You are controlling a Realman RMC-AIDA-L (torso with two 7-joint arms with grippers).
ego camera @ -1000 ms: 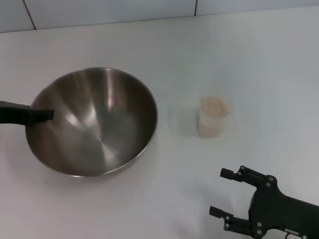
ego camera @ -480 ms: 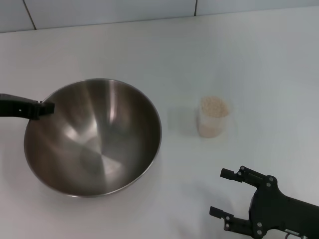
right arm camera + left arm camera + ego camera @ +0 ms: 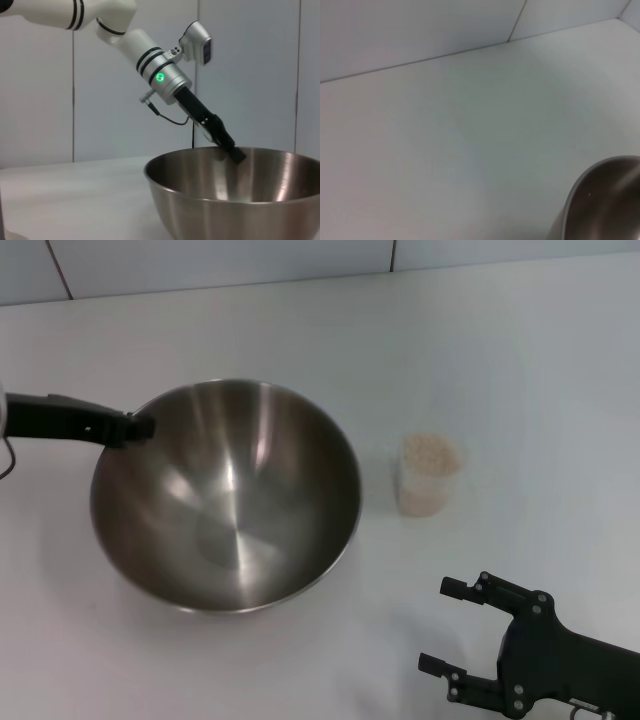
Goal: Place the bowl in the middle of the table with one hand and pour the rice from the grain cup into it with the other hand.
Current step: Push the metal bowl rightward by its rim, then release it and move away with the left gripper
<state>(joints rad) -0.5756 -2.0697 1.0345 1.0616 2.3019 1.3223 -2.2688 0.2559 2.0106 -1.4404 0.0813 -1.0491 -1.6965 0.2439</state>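
My right gripper will grip the grain cup's side (image 3: 450, 478) facing away from the steel bowl, so the rice can be poured into the bowl.
The steel bowl (image 3: 228, 498) sits left of the middle of the white table (image 3: 500, 350). My left gripper (image 3: 138, 426) is shut on the bowl's far left rim; the right wrist view shows it (image 3: 235, 154) pinching the rim of the bowl (image 3: 235, 200). The bowl's edge also shows in the left wrist view (image 3: 605, 200). The grain cup (image 3: 428, 478), full of rice (image 3: 430, 453), stands upright to the right of the bowl, apart from it. My right gripper (image 3: 440, 626) is open and empty near the front edge, in front of the cup.
A tiled wall (image 3: 300, 260) runs along the table's far edge. Bare tabletop lies behind the bowl and around the cup.
My left gripper has carried the bowl to the right, nearer the cup. The cup and the right arm have not moved.
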